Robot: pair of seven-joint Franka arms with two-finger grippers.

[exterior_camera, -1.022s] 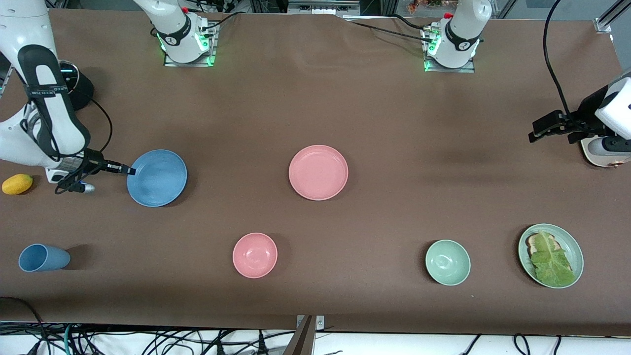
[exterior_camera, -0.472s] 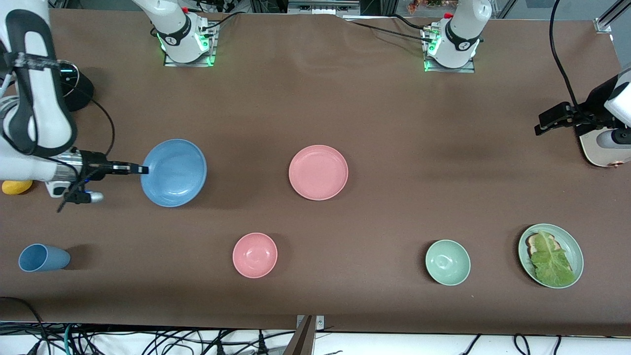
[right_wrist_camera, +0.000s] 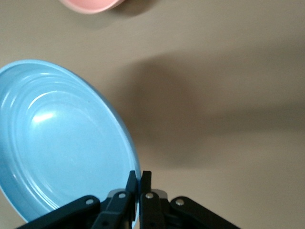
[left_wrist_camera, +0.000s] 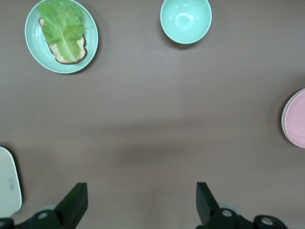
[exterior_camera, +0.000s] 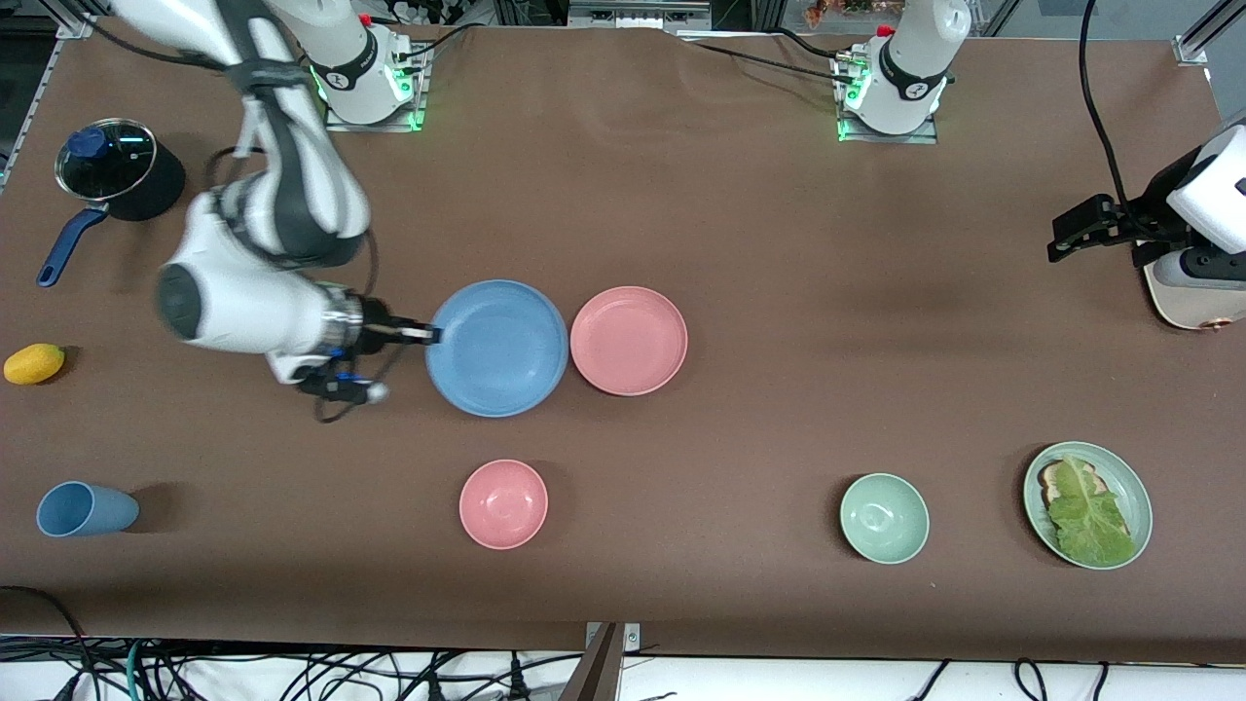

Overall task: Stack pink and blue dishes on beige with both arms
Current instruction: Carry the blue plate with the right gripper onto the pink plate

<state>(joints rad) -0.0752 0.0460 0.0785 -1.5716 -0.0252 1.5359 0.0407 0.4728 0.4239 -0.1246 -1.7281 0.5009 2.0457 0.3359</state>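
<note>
The robot's right gripper needs to release the sky-blue plate in the middle of the salmon-pink plate [exterior_camera: 631,338]. The sky-blue plate now hangs well above the table.
The sky-blue plate [exterior_camera: 496,348] [right_wrist_camera: 62,143] hangs well above the table, close beside the pink plate on the side toward the right arm's end. My right gripper [exterior_camera: 433,335] [right_wrist_camera: 140,176] is shut on its rim. The salmon-pink plate [exterior_camera: 628,340] [left_wrist_camera: 296,119] lies flat at mid-table. I see a beige plate's rim under the pink plate in my left wrist view. My left gripper [exterior_camera: 1056,245] [left_wrist_camera: 141,188] hovers open and empty over the table at the left arm's end, and that arm waits.
A pink bowl [exterior_camera: 503,503], a green bowl [exterior_camera: 884,518] [left_wrist_camera: 186,20] and a green plate with toast and lettuce [exterior_camera: 1087,504] [left_wrist_camera: 61,36] lie nearer the camera. A blue cup [exterior_camera: 86,509], a yellow fruit [exterior_camera: 34,363], a dark pot [exterior_camera: 119,175] and a cream toaster [exterior_camera: 1192,297] stand at the table's ends.
My right arm has lifted the blue plate and carried it from the right arm's end to just beside the pink plate. The left gripper has barely shifted.
</note>
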